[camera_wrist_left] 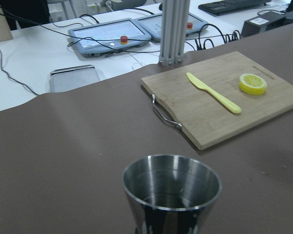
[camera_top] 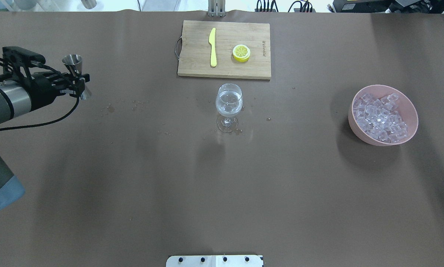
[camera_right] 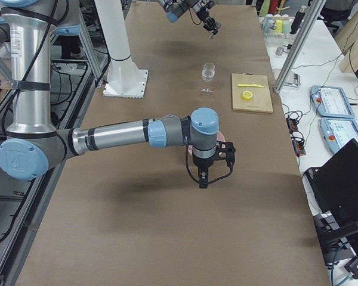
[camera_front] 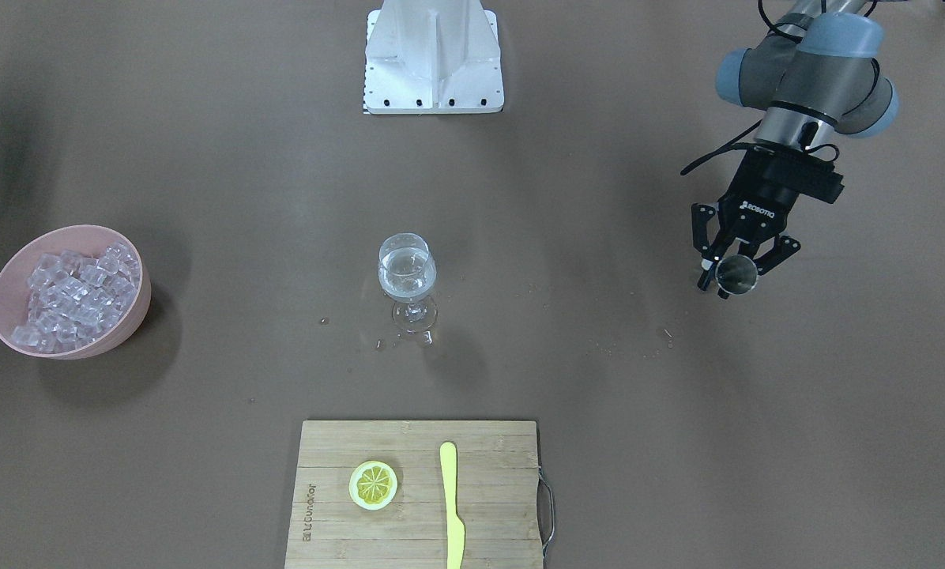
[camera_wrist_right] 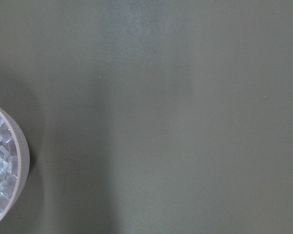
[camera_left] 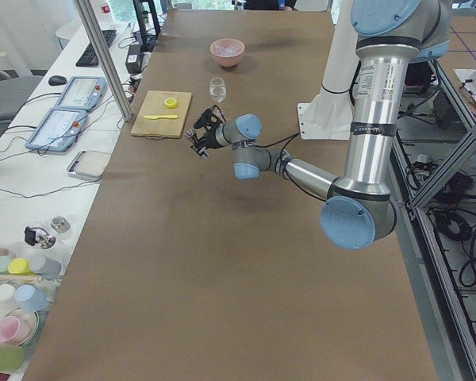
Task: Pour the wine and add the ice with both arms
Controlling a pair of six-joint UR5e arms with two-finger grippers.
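Observation:
Next, my left gripper lets go of the steel jigger on the open table cover level with the stemmed glass's foot [camera_front: 744, 326].
A stemmed glass [camera_front: 408, 278] stands mid-table, its bowl part full of colourless liquid [camera_top: 228, 101]. My left gripper [camera_front: 729, 273] is shut on a steel jigger [camera_top: 73, 63] at its waist, out at the table's left, well away from the glass. In the left wrist view the jigger [camera_wrist_left: 172, 190] is upright with its open cup facing up. The ice [camera_front: 77, 296] fills a pink bowl [camera_top: 355, 128]. My right gripper [camera_right: 201, 179] shows only in the exterior right view, pointing down beside the bowl; I cannot tell whether it is open. The right wrist view catches the bowl's rim [camera_wrist_right: 23, 156].
A wooden cutting board [camera_front: 488, 514] holds a lemon slice [camera_front: 373, 484] and a yellow knife [camera_front: 450, 506] at the table's far edge. The white pedestal [camera_front: 433, 55] stands at the robot's side. Small droplets [camera_top: 110, 108] lie on the brown table cover.

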